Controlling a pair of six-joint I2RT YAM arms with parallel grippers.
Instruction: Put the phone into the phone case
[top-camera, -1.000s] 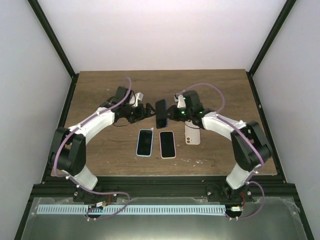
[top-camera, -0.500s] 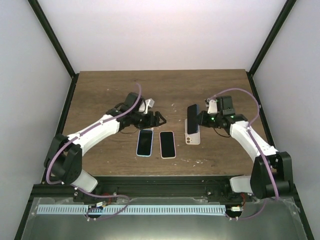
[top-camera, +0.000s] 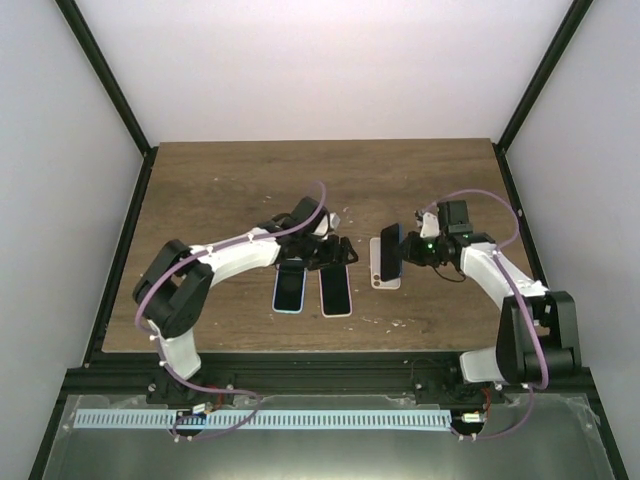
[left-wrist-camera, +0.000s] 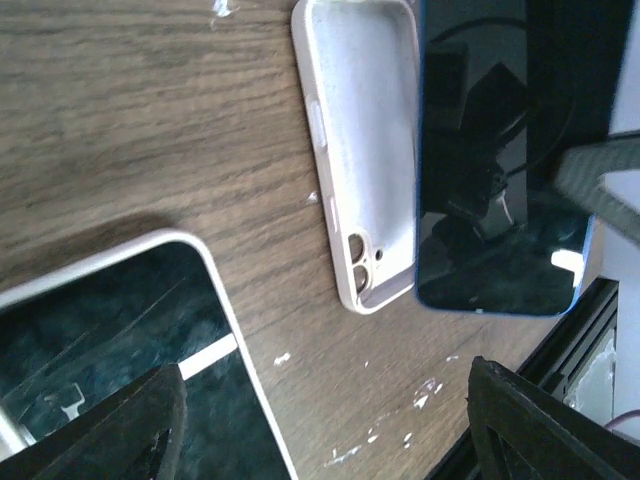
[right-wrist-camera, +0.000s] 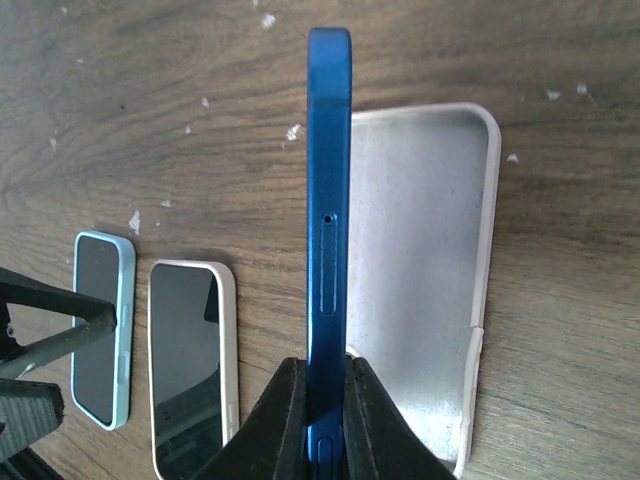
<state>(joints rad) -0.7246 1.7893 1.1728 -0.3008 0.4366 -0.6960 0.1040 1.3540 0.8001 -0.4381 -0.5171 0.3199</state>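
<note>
I should release the dark blue phone from my right gripper inside the empty white phone case (top-camera: 385, 263) (right-wrist-camera: 413, 285), next to the cream-cased phone.
My right gripper (top-camera: 408, 247) is shut on the dark blue phone (top-camera: 390, 252). It holds the phone edge-on over the right side of the empty white phone case (top-camera: 385, 270). In the right wrist view the fingers (right-wrist-camera: 285, 420) clamp the phone's (right-wrist-camera: 329, 200) lower end, and the case (right-wrist-camera: 420, 270) lies open-side up just to its right. The left wrist view shows the phone's screen (left-wrist-camera: 500, 170) overlapping the case (left-wrist-camera: 365, 140). My left gripper (top-camera: 335, 254) is open and empty, low over the top of the two cased phones.
A phone in a light blue case (top-camera: 289, 286) and a phone in a cream case (top-camera: 335, 289) lie side by side left of the white case, also in the right wrist view (right-wrist-camera: 100, 340) (right-wrist-camera: 190, 360). White flecks mark the wooden table (top-camera: 220, 190).
My right gripper carried the blue phone from the table's middle to the right, over the white case. My left gripper swung right and nearer, over the cased phones.
</note>
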